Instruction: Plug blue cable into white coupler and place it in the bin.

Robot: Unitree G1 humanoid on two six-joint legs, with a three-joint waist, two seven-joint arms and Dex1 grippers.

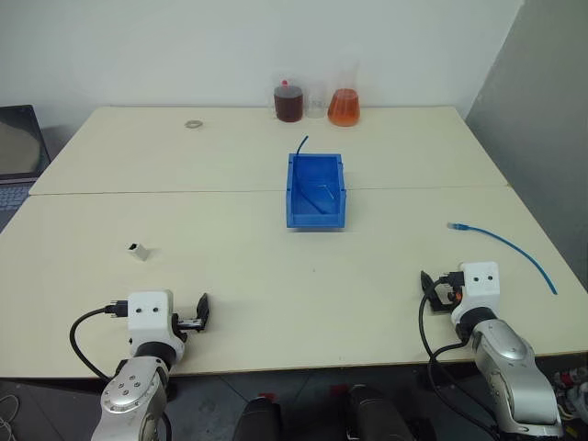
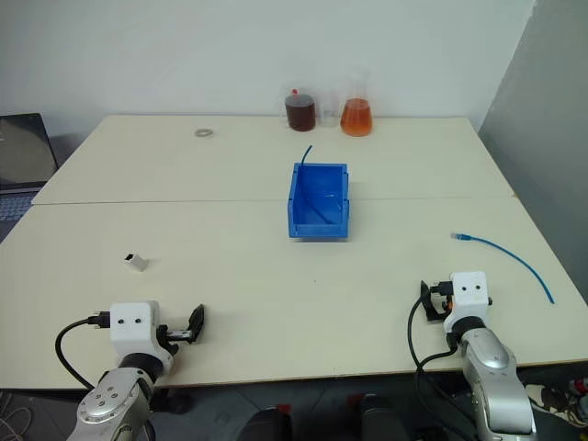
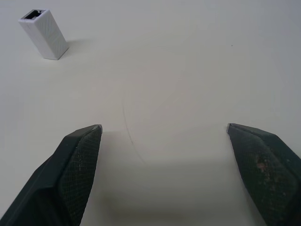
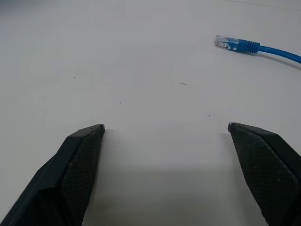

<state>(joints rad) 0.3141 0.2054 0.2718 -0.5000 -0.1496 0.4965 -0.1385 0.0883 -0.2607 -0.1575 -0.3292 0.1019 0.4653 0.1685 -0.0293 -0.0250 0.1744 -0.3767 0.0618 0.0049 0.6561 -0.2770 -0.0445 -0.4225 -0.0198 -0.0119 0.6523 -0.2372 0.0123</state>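
Note:
The blue cable's cord (image 1: 482,231) (image 4: 292,56) is just behind its clear plug. My right gripper will go there next and close on it, leaving the plug free.
The blue cable (image 1: 503,242) lies on the table at the right, its clear plug (image 4: 225,42) pointing toward the middle. My right gripper (image 1: 432,290) hovers open just short of the plug, with nothing between its fingers (image 4: 75,165). The white coupler (image 1: 140,251) lies at the left, its dark opening (image 3: 34,15) showing. My left gripper (image 1: 197,314) is open and empty, nearer the table's front edge than the coupler and a little to its right. The blue bin (image 1: 316,221) stands at the table's centre, farther back.
A short dark blue cable piece (image 1: 301,145) sticks up from inside the bin over its back wall. A dark jar (image 1: 288,102) and an orange flask (image 1: 344,107) stand at the back edge. A small ring (image 1: 193,123) lies back left. A laptop (image 1: 18,147) sits off the left side.

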